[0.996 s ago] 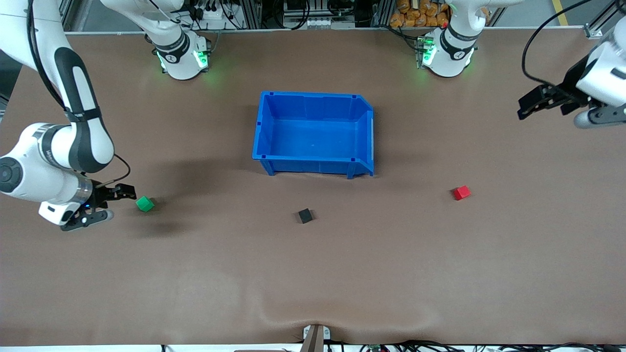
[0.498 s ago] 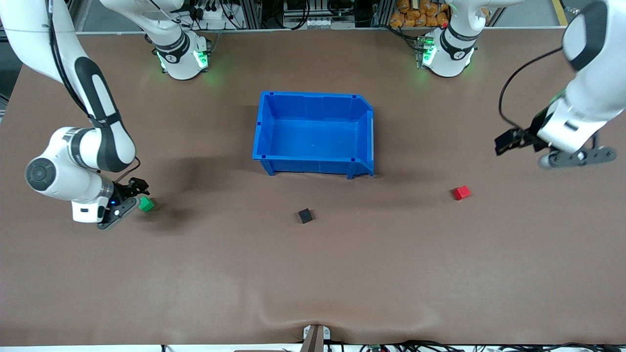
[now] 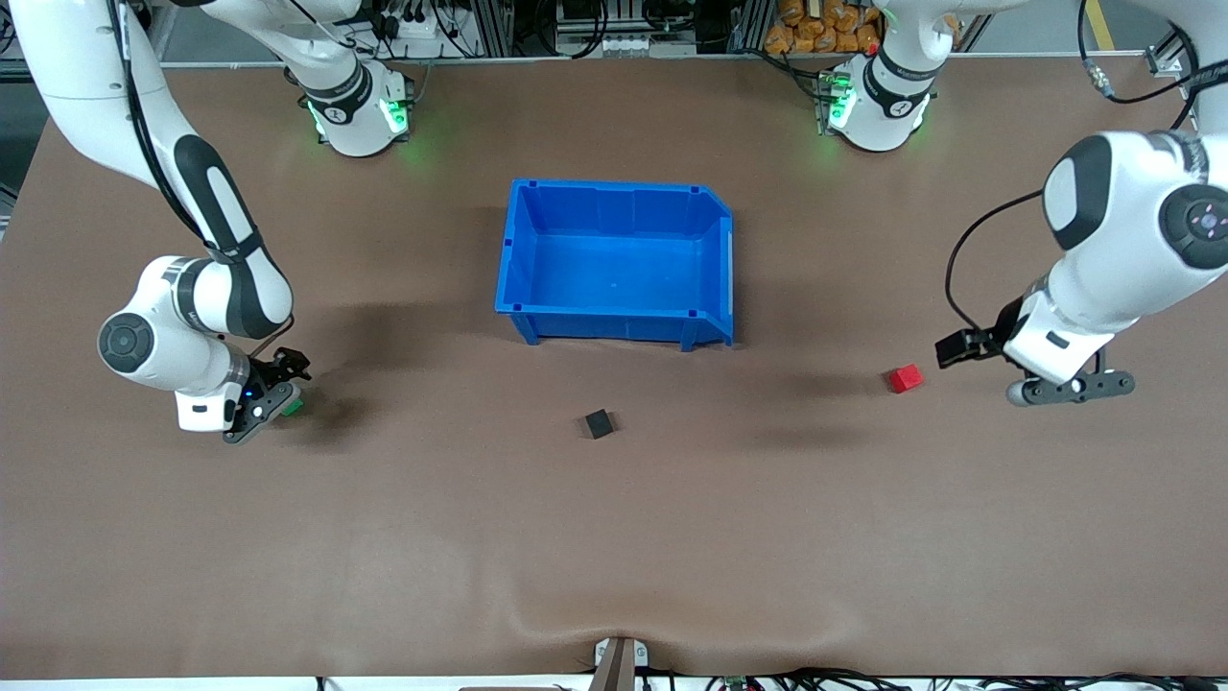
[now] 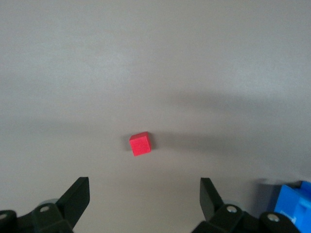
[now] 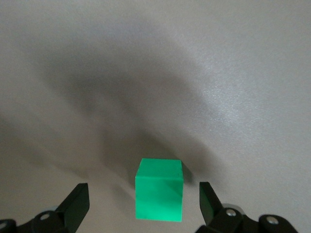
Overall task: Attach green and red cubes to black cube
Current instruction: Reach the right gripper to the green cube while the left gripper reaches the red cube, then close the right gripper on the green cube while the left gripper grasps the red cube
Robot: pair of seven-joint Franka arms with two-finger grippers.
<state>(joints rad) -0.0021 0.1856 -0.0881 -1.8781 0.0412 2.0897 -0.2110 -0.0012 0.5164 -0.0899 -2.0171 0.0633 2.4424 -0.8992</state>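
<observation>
The red cube should be attached to the black cube. So my left gripper needs to close on the opposite sides of the red cube (image 3: 905,379) (image 4: 140,144).
The green cube (image 3: 293,406) lies on the table at the right arm's end. My right gripper (image 3: 279,382) is open and low over it, with the cube (image 5: 159,189) standing between the spread fingers. The red cube (image 3: 904,378) lies at the left arm's end. My left gripper (image 3: 959,347) is open and hangs well above it; the left wrist view shows the cube (image 4: 140,144) ahead of the open fingers, apart from them. The black cube (image 3: 598,423) sits alone between the two, nearer the front camera than the bin.
An empty blue bin (image 3: 510,278) stands mid-table, farther from the front camera than the black cube; a corner of it shows in the left wrist view (image 4: 296,206). Both robot bases stand at the table's back edge.
My right gripper has moved onto the green cube and now straddles it. My left gripper has swung down from high at the table's end toward the red cube, still well above it. The cubes have not moved.
</observation>
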